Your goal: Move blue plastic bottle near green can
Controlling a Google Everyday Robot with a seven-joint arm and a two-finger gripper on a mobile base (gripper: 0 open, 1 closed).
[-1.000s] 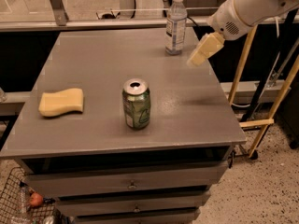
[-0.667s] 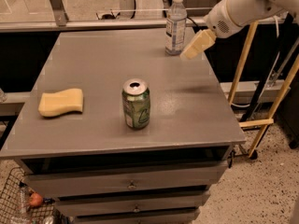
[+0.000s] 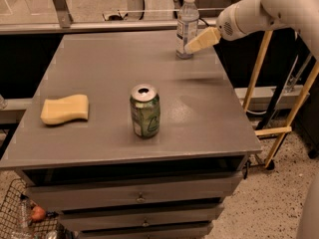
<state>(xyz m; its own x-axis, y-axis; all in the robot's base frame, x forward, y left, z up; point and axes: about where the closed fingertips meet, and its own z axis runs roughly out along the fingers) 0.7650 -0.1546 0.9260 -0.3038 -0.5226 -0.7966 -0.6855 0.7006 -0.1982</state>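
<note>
I need to grip the middle of the blue plastic bottle [image 3: 186, 30] at label height.
The blue plastic bottle [image 3: 187, 24] stands upright at the far right of the grey table top [image 3: 109, 78]; it is clear, with a white cap and a white-and-blue label. The green can [image 3: 145, 111] stands upright near the table's middle front, its silver top opened. My gripper [image 3: 199, 41] comes in from the right on a white arm, its cream fingers reaching the bottle's right side at label height.
A yellow sponge [image 3: 65, 108] lies at the table's left. Drawers sit under the table top. A wooden frame [image 3: 271, 108] stands right of the table. A wire basket [image 3: 25, 218] is on the floor at lower left.
My gripper has moved left and back, from right of the bottle to right against its side. The bottle, can and sponge have not moved.
</note>
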